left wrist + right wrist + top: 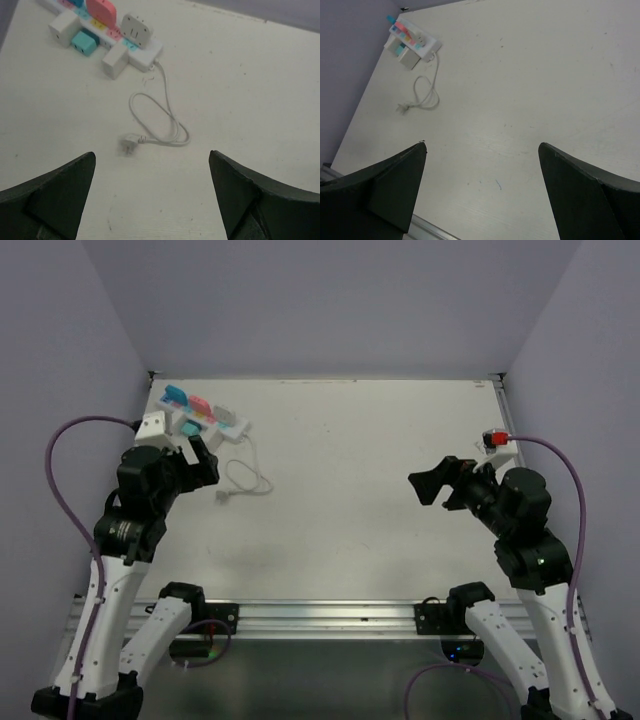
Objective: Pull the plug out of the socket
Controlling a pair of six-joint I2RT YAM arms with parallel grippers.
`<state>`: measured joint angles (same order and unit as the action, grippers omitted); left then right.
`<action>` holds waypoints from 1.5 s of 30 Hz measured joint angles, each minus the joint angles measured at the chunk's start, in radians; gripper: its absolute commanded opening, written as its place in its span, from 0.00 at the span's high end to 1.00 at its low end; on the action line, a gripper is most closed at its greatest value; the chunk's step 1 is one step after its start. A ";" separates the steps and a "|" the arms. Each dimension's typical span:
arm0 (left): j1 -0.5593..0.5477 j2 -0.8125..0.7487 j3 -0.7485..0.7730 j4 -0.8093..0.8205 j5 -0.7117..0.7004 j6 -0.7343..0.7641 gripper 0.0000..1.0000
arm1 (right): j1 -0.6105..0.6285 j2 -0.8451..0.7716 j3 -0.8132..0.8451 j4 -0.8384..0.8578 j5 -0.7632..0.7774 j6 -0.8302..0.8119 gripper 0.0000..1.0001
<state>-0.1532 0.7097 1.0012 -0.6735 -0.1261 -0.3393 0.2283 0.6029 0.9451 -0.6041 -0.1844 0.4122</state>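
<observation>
My left gripper moves to the power strip's thin cord next and closes on the cord loop's bend [229,477] [135,116] nearest the loose wall plug.
The socket [238,429] is a long white power strip lying at the table's far left corner, also in the left wrist view [146,54] and the right wrist view [431,48]. Several plugs sit on it: a pink one [101,9], a white round-cornered one [136,31], a teal one [83,42] and white cubes [115,61]. Its thin cord [167,117] loops toward me and ends in a loose wall plug [129,145]. My left gripper [200,455] [151,155] hovers open just short of the strip. My right gripper [430,487] [482,145] hangs open far to the right, with nothing between its fingers.
Grey walls close the table [380,490] on the left, back and right. A metal rail [320,618] runs along the near edge between the arm bases. Purple cables [60,480] arc beside both arms.
</observation>
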 measured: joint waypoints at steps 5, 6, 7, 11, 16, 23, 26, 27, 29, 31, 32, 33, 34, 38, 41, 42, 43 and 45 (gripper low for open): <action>0.000 0.186 -0.090 0.060 0.026 -0.058 0.00 | 0.000 0.017 -0.035 0.013 -0.062 0.009 0.01; 0.000 0.221 -0.104 0.076 0.028 -0.071 0.01 | 0.000 0.018 -0.045 0.016 -0.074 0.010 0.01; 0.000 0.256 -0.116 0.095 0.029 -0.083 0.01 | 0.000 0.017 -0.055 0.017 -0.088 0.010 0.01; 0.000 0.389 -0.152 0.188 0.029 -0.123 0.00 | 0.000 0.008 -0.082 0.018 -0.119 0.006 0.01; 0.000 0.599 -0.154 0.298 0.004 -0.172 0.02 | 0.000 -0.010 -0.084 0.017 -0.140 -0.006 0.01; 0.000 0.818 -0.124 0.353 -0.077 -0.223 0.16 | 0.000 -0.011 -0.093 0.017 -0.165 -0.020 0.01; 0.000 0.874 -0.089 0.365 -0.118 -0.230 0.28 | 0.000 -0.021 -0.105 0.015 -0.174 -0.023 0.01; 0.000 0.886 -0.079 0.370 -0.127 -0.232 0.34 | 0.000 -0.022 -0.105 0.015 -0.175 -0.025 0.01; 0.000 0.905 -0.065 0.380 -0.140 -0.241 0.40 | 0.000 -0.021 -0.105 0.015 -0.175 -0.029 0.01; 0.000 0.924 -0.050 0.383 -0.144 -0.245 0.46 | 0.000 -0.021 -0.105 0.016 -0.177 -0.031 0.01; 0.000 0.935 -0.043 0.385 -0.144 -0.246 0.48 | 0.000 -0.021 -0.105 0.015 -0.178 -0.031 0.01; 0.000 0.950 -0.034 0.389 -0.143 -0.245 0.51 | 0.000 -0.021 -0.105 0.015 -0.180 -0.032 0.01; 0.000 0.966 -0.026 0.392 -0.143 -0.246 0.51 | 0.000 -0.021 -0.105 0.015 -0.183 -0.032 0.01; 0.000 1.008 -0.019 0.396 -0.140 -0.249 0.65 | 0.000 -0.021 -0.106 0.015 -0.200 -0.032 0.01; -0.001 1.018 -0.019 0.396 -0.134 -0.253 0.68 | 0.000 -0.021 -0.106 0.015 -0.202 -0.032 0.01; -0.003 1.018 -0.019 0.396 -0.133 -0.253 0.71 | 0.000 -0.021 -0.106 0.015 -0.202 -0.032 0.01; -0.006 1.018 -0.019 0.396 -0.132 -0.255 0.74 | 0.000 -0.021 -0.106 0.015 -0.203 -0.032 0.01; -0.015 1.018 -0.018 0.396 -0.130 -0.257 0.85 | 0.000 -0.022 -0.106 0.015 -0.204 -0.034 0.01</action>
<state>-0.1680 1.7279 0.9829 -0.2779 -0.2565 -0.5961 0.2283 0.5808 0.8391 -0.5888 -0.3885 0.3786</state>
